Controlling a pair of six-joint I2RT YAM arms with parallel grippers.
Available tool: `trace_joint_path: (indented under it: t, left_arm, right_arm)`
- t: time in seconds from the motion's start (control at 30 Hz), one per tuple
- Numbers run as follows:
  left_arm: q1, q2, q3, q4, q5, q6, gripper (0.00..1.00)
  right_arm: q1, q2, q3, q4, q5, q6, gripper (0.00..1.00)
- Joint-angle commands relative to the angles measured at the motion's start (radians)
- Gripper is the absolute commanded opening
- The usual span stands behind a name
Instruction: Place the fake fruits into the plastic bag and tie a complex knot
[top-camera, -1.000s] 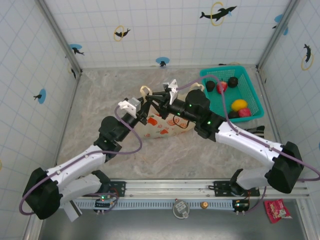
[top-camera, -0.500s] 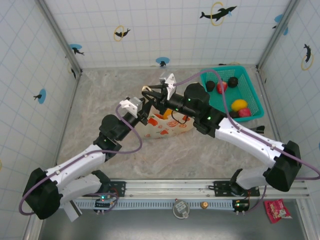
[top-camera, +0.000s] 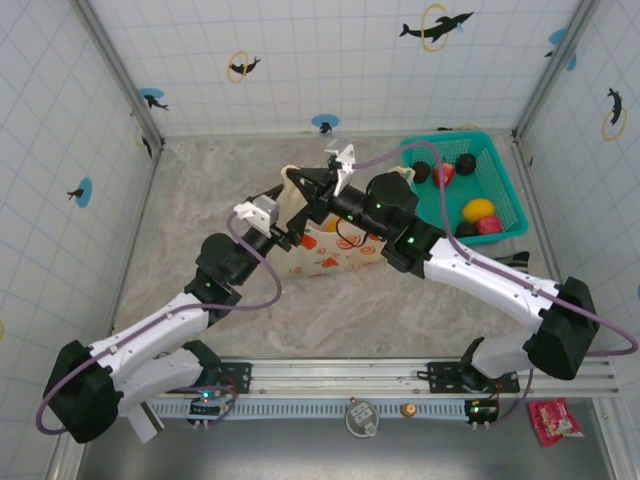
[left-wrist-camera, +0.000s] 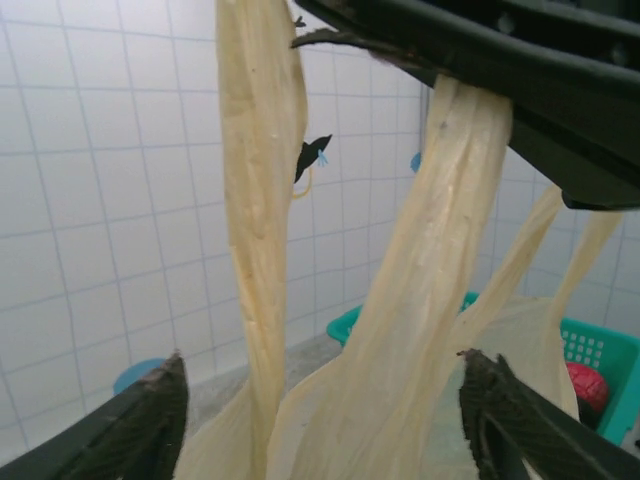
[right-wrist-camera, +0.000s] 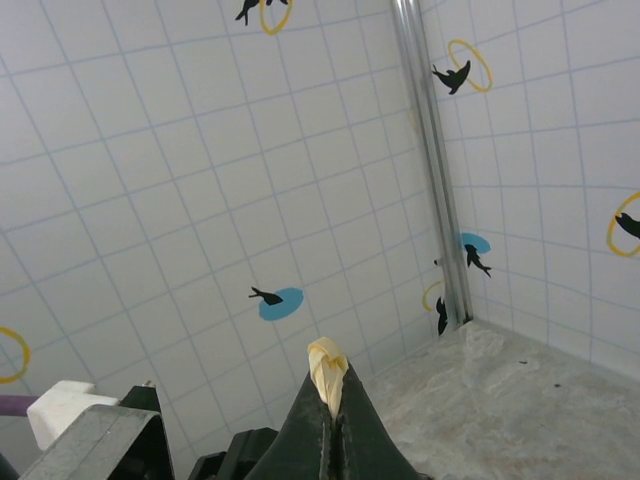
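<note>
I have the handle on my left gripper's side in my right gripper, so next I close my left gripper on the handle's strips (left-wrist-camera: 325, 430) before my right gripper takes the other handle.
The cream-yellow plastic bag (top-camera: 328, 250) stands in the middle of the table, its handles drawn upward. My right gripper (top-camera: 300, 180) is shut on the top of a handle; in the right wrist view the bunched handle tip (right-wrist-camera: 328, 368) pokes out between the closed fingers of that gripper (right-wrist-camera: 330, 420). My left gripper (top-camera: 289, 233) sits beside the bag, just below the right one. It is open, its gap (left-wrist-camera: 325, 430) spanning the stretched handle strips (left-wrist-camera: 262, 230). Several fake fruits lie in the teal basket, among them a yellow one (top-camera: 479, 210), a red one (top-camera: 443, 174) and a dark one (top-camera: 466, 164).
The teal mesh basket (top-camera: 505, 185) stands at the back right against the tiled wall and shows behind the bag as basket (left-wrist-camera: 600, 345) in the left wrist view. Tiled walls close off the back and both sides. Bare marble-patterned tabletop (top-camera: 200, 200) lies left of the bag.
My right gripper has risen and moved left with the handle, stretching the bag's handles taut. The left gripper has shifted only slightly.
</note>
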Motion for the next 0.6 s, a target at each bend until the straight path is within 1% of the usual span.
trace_joint_path:
  t: [0.0, 0.1, 0.2, 0.3, 0.4, 0.47, 0.57]
  left_arm:
    - [0.014, -0.013, -0.017, 0.059, -0.009, -0.014, 0.78]
    - [0.035, 0.002, -0.008, 0.064, 0.029, -0.035, 0.79]
    - [0.071, 0.019, 0.000, 0.068, 0.091, -0.063, 0.79]
    - [0.127, 0.046, 0.012, 0.070, 0.238, -0.103, 0.79]
    - [0.151, 0.089, 0.031, 0.070, 0.334, -0.113, 0.78]
    - [0.151, 0.122, 0.048, 0.067, 0.369, -0.098, 0.77]
    - [0.155, 0.156, 0.046, 0.125, 0.367, -0.097, 0.73]
  right_arm:
    - [0.018, -0.044, -0.028, 0.113, 0.061, 0.026, 0.00]
    - [0.029, -0.058, -0.053, 0.135, 0.085, 0.023, 0.00]
    - [0.030, -0.068, -0.077, 0.162, 0.085, 0.026, 0.00]
    - [0.031, -0.073, -0.082, 0.163, 0.080, 0.025, 0.00]
    - [0.032, -0.073, -0.082, 0.165, 0.072, 0.026, 0.00]
    - [0.032, -0.072, -0.082, 0.168, 0.063, 0.029, 0.00]
    - [0.032, -0.068, -0.080, 0.171, 0.052, 0.034, 0.00]
